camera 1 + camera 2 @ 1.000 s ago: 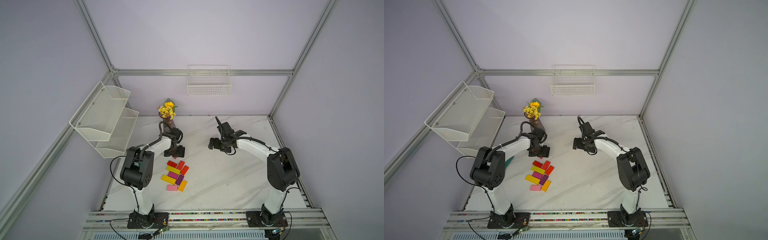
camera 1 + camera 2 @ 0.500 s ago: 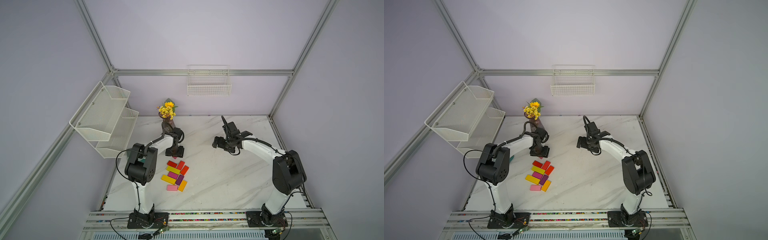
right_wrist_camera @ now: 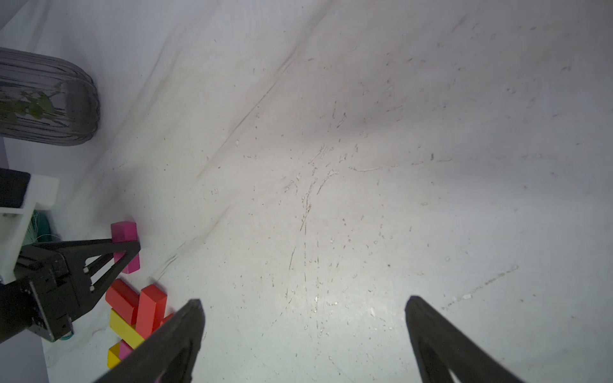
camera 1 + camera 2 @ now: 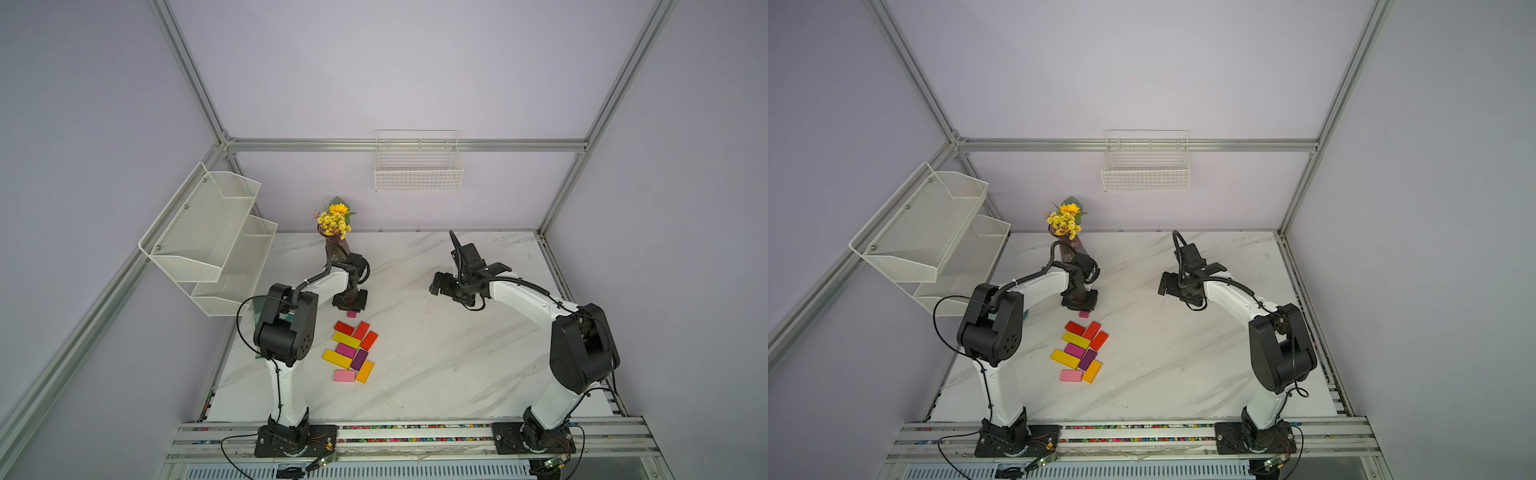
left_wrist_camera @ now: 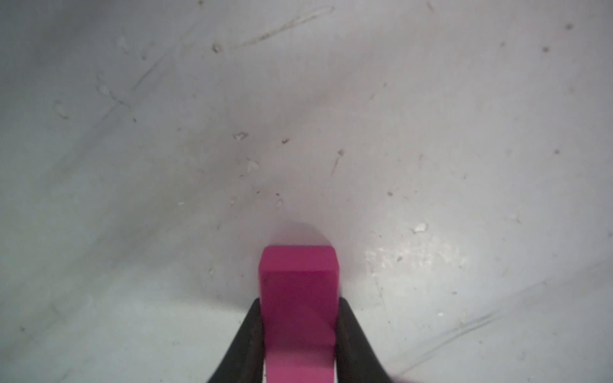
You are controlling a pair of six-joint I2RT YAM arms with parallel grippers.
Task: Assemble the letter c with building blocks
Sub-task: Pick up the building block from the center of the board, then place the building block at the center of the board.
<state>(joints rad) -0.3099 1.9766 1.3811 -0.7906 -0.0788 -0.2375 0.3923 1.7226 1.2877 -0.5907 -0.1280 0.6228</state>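
Note:
The magenta block in my left gripper should be released on the bare table (image 4: pixel 437 311), just in front of where I have my right gripper.
Several building blocks (image 4: pixel 351 351) lie in a loose cluster on the marble table in both top views: red, yellow, magenta, purple, orange and light pink. Just behind the cluster, my left gripper (image 4: pixel 350 304) points down and is shut on a separate magenta block (image 5: pixel 298 298). One end of the block sticks out past the black fingertips and it sits at table level. The same block (image 3: pixel 124 232) shows in the right wrist view between the left fingers (image 3: pixel 112 252). My right gripper (image 3: pixel 303 301) hangs open over bare table, well to the right (image 4: pixel 436 286).
A vase of yellow flowers (image 4: pixel 334 232) stands close behind the left gripper. A white mesh shelf (image 4: pixel 208 237) hangs on the left wall and a wire basket (image 4: pixel 417 166) on the back wall. A teal object (image 4: pixel 286 318) lies under the left arm.
The left gripper's jaws have shut on the magenta block. The right arm has drifted a little to the right, still open.

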